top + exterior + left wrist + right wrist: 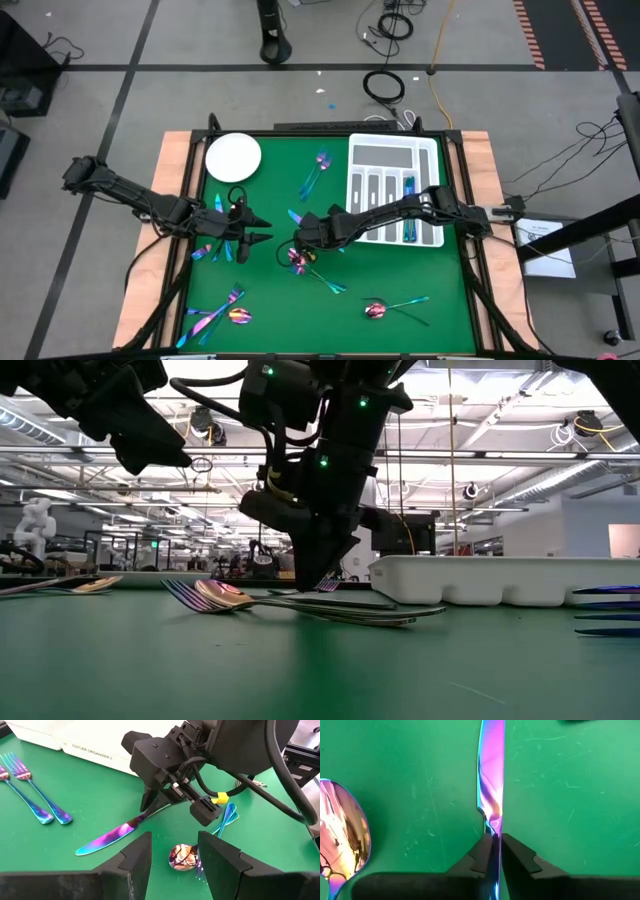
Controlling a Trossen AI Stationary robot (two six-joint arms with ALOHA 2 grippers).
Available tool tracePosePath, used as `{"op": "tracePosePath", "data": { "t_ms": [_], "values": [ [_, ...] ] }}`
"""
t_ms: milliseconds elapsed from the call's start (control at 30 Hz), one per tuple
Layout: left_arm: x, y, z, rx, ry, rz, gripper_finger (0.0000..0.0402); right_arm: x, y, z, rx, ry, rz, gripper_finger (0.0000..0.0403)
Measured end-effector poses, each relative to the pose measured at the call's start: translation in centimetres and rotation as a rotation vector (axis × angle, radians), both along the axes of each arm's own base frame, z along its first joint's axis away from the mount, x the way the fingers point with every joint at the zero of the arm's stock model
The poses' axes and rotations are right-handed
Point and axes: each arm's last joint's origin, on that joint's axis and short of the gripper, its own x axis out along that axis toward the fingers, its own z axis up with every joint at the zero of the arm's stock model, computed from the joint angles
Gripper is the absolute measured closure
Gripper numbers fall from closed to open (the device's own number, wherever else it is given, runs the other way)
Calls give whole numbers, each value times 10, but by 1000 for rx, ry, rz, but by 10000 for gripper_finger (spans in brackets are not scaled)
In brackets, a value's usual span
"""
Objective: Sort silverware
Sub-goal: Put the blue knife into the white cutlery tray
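My right gripper should open, as it pinches the knife where the blade meets the handle, and I should take the knife farther back along its handle [161, 809].
My right gripper [298, 236] [493, 851] is down at the mat's middle, shut on an iridescent knife [107, 838] [491, 775]. A spoon [339, 840] [181, 857] lies on the mat right beside it. My left gripper [258, 232] [175, 865] hovers open, a little to the left of the right one, raised above the mat in the low view [150, 440]. More silverware lies scattered on the mat: two forks [35, 795], a pair [318, 172] near the far edge, a spoon [377, 310] and several pieces [220, 316] near the front edge. Some pieces [408, 205] lie in the white tray [393, 160]. My right gripper pinches the knife between its two fingertips [482, 852] where the blade meets the handle [493, 827]. The fingers come from above, slanting down, and lie along the knife. The blade [107, 838] points toward my left gripper and stays low over the mat; whether it is lifted clear I cannot tell.
A round white plate [233, 157] sits at the mat's far left corner. The white tray stands at the far right, close behind my right arm. Wooden borders [172, 200] frame the green mat. Bare mat shows at the middle front [300, 320].
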Motion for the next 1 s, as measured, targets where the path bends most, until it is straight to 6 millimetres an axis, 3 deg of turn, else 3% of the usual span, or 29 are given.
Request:
{"op": "tracePosePath", "data": {
  "t_ms": [267, 467, 700, 1000],
  "values": [
    [0, 0, 0, 4, 0, -2, 240, 1, 1, -11, -10, 22, 1, 278],
    [0, 0, 0, 4, 1, -2, 240, 1, 1, -14, -2, 38, -1, 255],
    [0, 0, 0, 5, 0, -2, 240, 1, -3, -20, 100, 57, 11, 310],
    [0, 0, 0, 18, -2, -10, 240, -3, -5, -31, 94, 54, -19, 375]
  ]
}}
